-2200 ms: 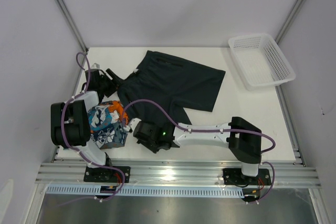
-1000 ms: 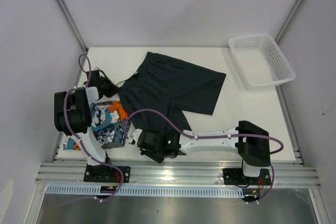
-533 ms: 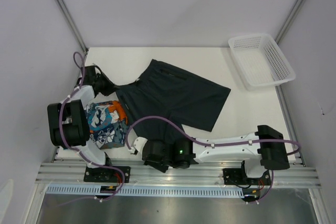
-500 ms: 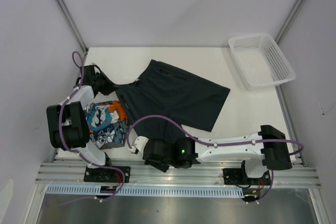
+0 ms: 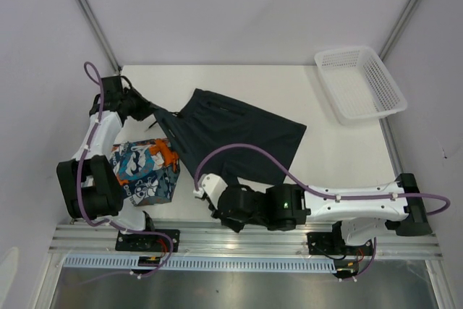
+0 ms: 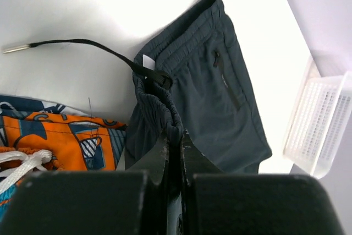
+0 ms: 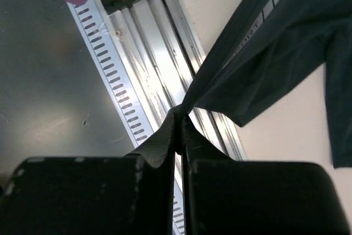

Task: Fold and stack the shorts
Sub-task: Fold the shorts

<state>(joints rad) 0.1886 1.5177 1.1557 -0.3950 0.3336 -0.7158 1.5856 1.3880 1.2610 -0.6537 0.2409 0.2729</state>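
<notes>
My left gripper has the dark shorts' waistband. It will let go of it on top of the shorts' other half, by the far corner of the waistband there.
The plain dark shorts (image 5: 239, 132) lie spread across the middle of the table, stretched between both grippers. My left gripper (image 5: 153, 111) is shut on their gathered waistband (image 6: 175, 127) at the far left, and a black drawstring (image 6: 82, 48) trails from it. My right gripper (image 5: 226, 215) is shut on a leg-hem corner (image 7: 190, 103), lifted above the near rail. The rest of the dark shorts (image 7: 286, 37) hangs away from that grip. The printed orange and teal shorts (image 5: 145, 171) sit folded at the near left, beside the dark pair (image 6: 220, 97).
A white mesh basket (image 5: 359, 82) stands at the far right corner, also visible in the left wrist view (image 6: 319, 130). The metal rail (image 5: 246, 240) runs along the table's near edge, directly under the right gripper (image 7: 137, 48). The left wall post stands close behind the left arm.
My left gripper has drawn the waistband farther back and left. The right arm has moved up and toward the near edge with the hem, pulling the dark shorts taut and shifting them.
</notes>
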